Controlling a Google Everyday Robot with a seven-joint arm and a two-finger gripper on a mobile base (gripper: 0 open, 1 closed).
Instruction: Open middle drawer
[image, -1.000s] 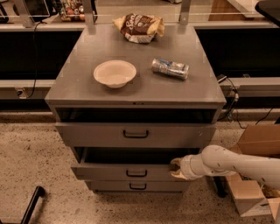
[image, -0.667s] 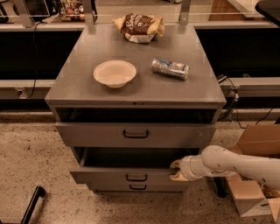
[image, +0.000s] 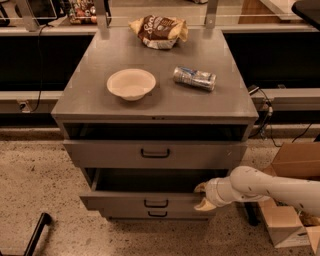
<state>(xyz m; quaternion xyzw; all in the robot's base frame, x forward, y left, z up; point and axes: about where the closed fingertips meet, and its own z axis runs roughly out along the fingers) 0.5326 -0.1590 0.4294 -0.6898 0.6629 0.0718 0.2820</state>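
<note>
The robot's gripper is open around the end of the front panel of the part-open middle drawer, so it should next grip the panel's top edge (image: 188, 194) at that end and pull.
The middle drawer (image: 125, 201) is a low grey front with a small black bar handle (image: 156, 203). It stands part way out of the grey cabinet, with its plain grey inside showing. My gripper (image: 202, 196) comes in from the right on a white arm (image: 270, 187). It sits at the right end of the drawer's front panel. One fingertip (image: 201, 187) is behind the panel's top edge and the other is in front, and the gripper is opening to release the panel.
The taller top drawer (image: 100, 154) is slightly out above. The bottom drawer's handle (image: 157, 214) shows just below. On the cabinet top (image: 90, 100) are a bowl (image: 131, 84), a can (image: 194, 78) and a snack bag (image: 159, 31). Cardboard boxes (image: 295, 162) stand at the right.
The middle drawer has slid a little further out towards me, and my gripper has moved with it, still at the panel's right end.
</note>
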